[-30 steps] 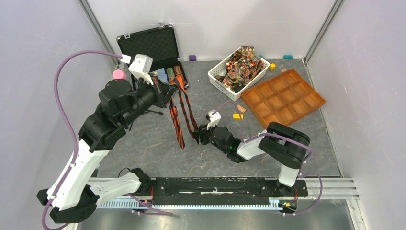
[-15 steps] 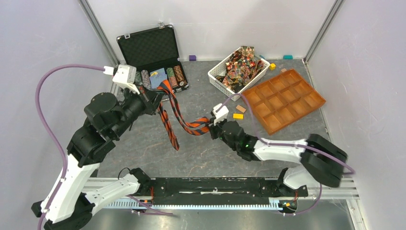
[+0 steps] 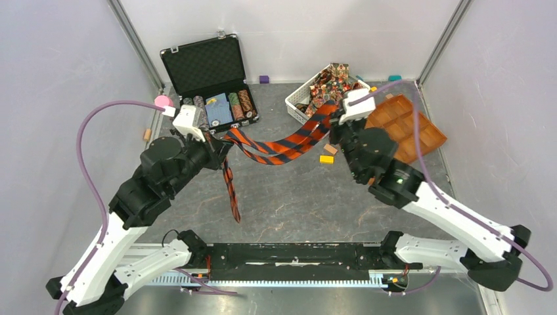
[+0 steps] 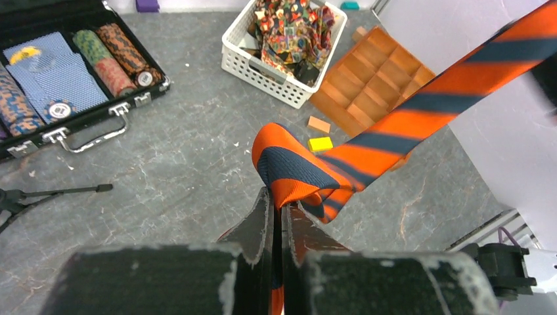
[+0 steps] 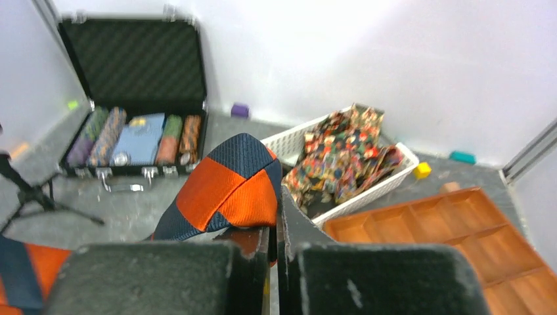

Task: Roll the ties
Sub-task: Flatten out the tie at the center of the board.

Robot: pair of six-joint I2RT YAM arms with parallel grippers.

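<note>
Next, my left gripper will move right and let go of the tie above the grey table [image 3: 326, 199] [image 4: 322, 213], leaving it hanging from my right gripper.
An orange-and-dark striped tie [image 3: 279, 146] hangs in the air, sagging between both grippers. My left gripper [image 3: 222, 140] is shut on it at the left, and the narrow end [image 3: 230, 190] dangles from there down to the table. My right gripper [image 3: 334, 119] is shut on the tie's folded middle beside the white basket [image 3: 299, 107]. The left wrist view has the fabric [image 4: 309, 172] pinched in the gripper [image 4: 280, 203]. The right wrist view has the tie's middle [image 5: 226, 187] folded over the gripper [image 5: 274, 203]. More patterned ties [image 3: 330, 88] fill the basket.
An open black case [image 3: 209, 79] of poker chips stands at the back left. An orange compartment tray [image 3: 430, 134] lies at the right, partly behind my right arm. Small blocks [image 3: 326, 159] lie near the middle, and a pink object [image 3: 161, 101] sits on a small black tripod at the left.
My right gripper closed on the tie's middle and carried it up and right toward the basket, with the tie still sagging. My left arm sank a little with its end.
</note>
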